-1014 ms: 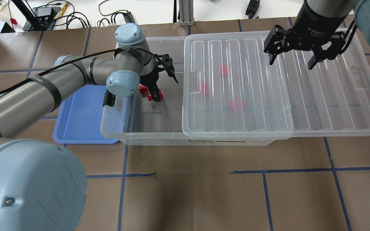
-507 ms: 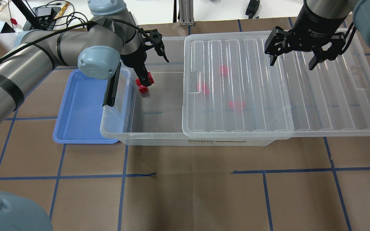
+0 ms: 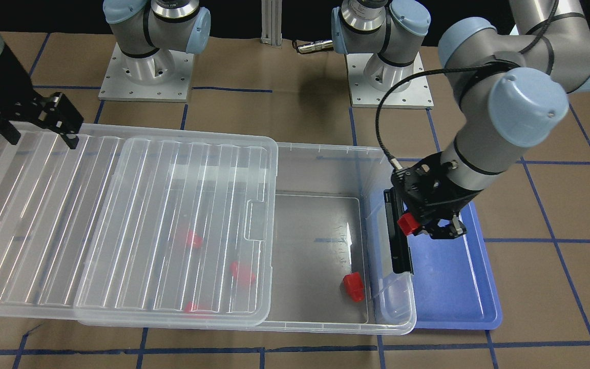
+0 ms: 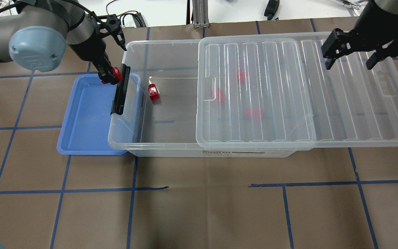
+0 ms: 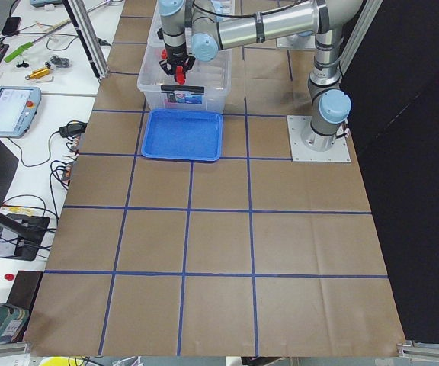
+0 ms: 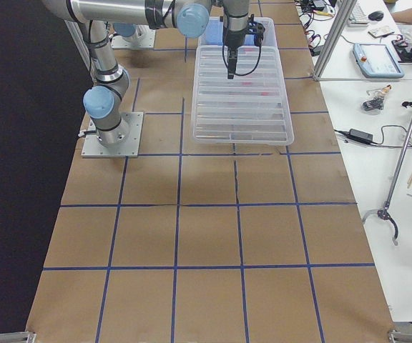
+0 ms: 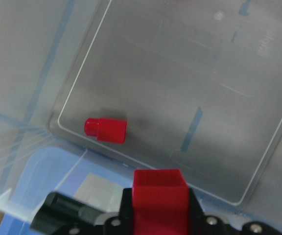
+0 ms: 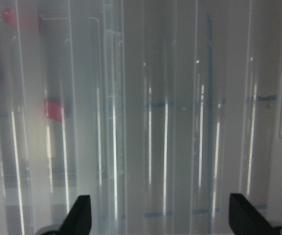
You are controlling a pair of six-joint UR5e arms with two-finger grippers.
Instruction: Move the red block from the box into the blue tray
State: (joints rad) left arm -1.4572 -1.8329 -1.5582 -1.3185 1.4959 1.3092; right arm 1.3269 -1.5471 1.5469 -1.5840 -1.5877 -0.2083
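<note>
Next, I release the red block from my left gripper on the middle of the blue tray's bottom (image 3: pixel 440 265), beside the black latch.
My left gripper (image 4: pixel 111 74) is shut on a red block (image 3: pixel 407 224) and holds it above the box's black latch (image 4: pixel 120 90), at the edge of the blue tray (image 4: pixel 85 117). The held block also fills the bottom of the left wrist view (image 7: pixel 159 193). A second red block (image 4: pixel 153 92) lies in the open end of the clear box (image 4: pixel 157 149). Three more red blocks (image 4: pixel 255 112) show dimly under the ribbed lid (image 4: pixel 275 103), which is slid to the right. My right gripper (image 4: pixel 349 64) is open and empty above the lid's far right part.
The blue tray (image 3: pixel 448 279) holds nothing and sits tight against the box's latch end. The lid overhangs the box on the right. Cables and gear lie beyond the table's back edge (image 4: pixel 81 20). The brown table (image 4: pixel 199 207) has blue tape lines.
My left gripper has lifted one red block out of the box and carried it left to the latch end. One block stayed on the box floor. My right gripper moved right.
</note>
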